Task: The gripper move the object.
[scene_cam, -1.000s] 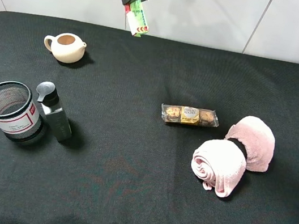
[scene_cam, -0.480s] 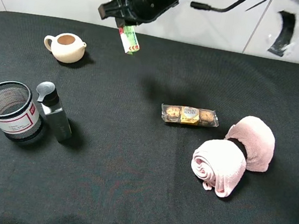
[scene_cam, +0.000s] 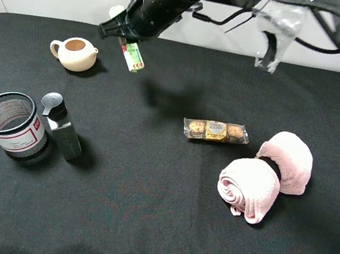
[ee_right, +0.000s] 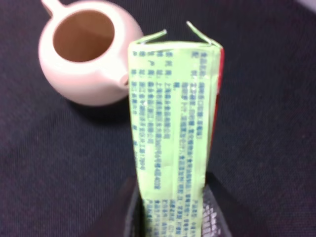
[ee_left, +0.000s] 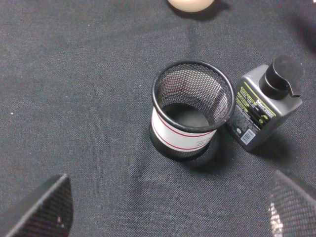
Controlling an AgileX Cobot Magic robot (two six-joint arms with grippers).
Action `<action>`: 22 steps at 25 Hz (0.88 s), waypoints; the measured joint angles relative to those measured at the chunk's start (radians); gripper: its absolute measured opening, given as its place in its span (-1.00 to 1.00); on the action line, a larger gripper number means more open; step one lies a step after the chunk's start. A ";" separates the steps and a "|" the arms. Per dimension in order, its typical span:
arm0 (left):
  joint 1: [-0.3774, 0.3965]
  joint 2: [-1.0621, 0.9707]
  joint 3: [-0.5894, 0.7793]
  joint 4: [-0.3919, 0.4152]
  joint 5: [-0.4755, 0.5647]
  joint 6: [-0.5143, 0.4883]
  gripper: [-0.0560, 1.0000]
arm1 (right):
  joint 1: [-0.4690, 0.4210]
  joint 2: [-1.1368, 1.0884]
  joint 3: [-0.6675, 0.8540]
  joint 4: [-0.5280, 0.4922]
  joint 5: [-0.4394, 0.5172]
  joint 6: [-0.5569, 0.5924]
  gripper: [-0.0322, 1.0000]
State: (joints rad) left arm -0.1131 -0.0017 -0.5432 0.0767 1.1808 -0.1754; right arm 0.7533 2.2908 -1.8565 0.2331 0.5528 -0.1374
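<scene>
My right gripper has the slim white box. It will set the box down on the black cloth point(scene_cam: 132, 85) next to the cream teapot, toward the chocolates.
The object point(scene_cam: 132, 56), a slim white box with a green end and red markings, hangs tilted over the black cloth just right of the cream teapot point(scene_cam: 74, 53). My right gripper point(scene_cam: 127, 41) is shut on its upper end, having reached across from the right. In the right wrist view the box's green printed face point(ee_right: 173, 123) fills the middle, clamped low down by the right gripper point(ee_right: 173, 210), with the teapot point(ee_right: 86, 59) beyond it. My left gripper point(ee_left: 168, 212) stands open in front of the mesh cup point(ee_left: 190, 116), holding nothing.
A mesh cup point(scene_cam: 10, 123) and a grey bottle point(scene_cam: 62, 127) stand at the left. A clear packet of chocolates point(scene_cam: 215, 131) lies mid-table, with rolled pink towels point(scene_cam: 266, 176) to its right. The bottle point(ee_left: 264, 106) stands close beside the cup.
The right arm has come down and to the left with the box, from the back edge toward the teapot. Nothing else has moved.
</scene>
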 joint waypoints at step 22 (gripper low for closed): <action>0.000 0.000 0.000 0.001 0.000 0.000 0.68 | 0.000 0.112 -0.002 -0.036 0.031 -0.009 -0.59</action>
State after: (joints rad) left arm -0.1131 -0.0017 -0.5432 0.0776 1.1808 -0.1754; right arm 0.7533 2.4024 -1.8590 0.1969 0.5837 -0.1464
